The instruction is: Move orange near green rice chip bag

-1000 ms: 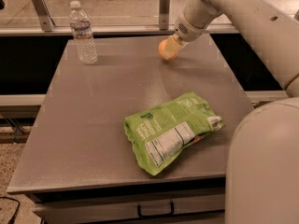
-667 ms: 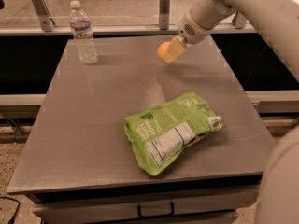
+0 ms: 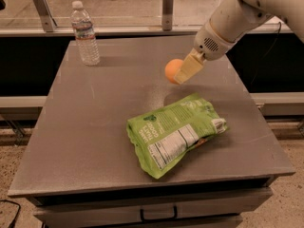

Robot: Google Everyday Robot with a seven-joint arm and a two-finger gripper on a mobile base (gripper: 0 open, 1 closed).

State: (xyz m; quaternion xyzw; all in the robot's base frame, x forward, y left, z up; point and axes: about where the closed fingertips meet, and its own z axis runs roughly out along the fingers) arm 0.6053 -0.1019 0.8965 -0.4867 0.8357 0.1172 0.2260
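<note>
My gripper needs to let go of the orange on the grey table (image 3: 163, 93), just behind the green rice chip bag.
The orange (image 3: 172, 70) is a small round fruit held in my gripper (image 3: 179, 73), lifted above the grey table (image 3: 95, 108), with its shadow on the surface just below. The gripper's pale fingers (image 3: 189, 68) are shut on the orange from the right. The green rice chip bag (image 3: 175, 132) lies flat on the table in front of and below the orange, label panel up, a short gap away. My white arm comes in from the upper right.
A clear water bottle (image 3: 85, 34) stands upright at the table's back left corner. Metal rail posts (image 3: 167, 6) run behind the table. A drawer handle (image 3: 158, 215) shows under the front edge.
The gripper has carried the orange from the table's back edge forward, towards the green bag. The bag and bottle have not moved.
</note>
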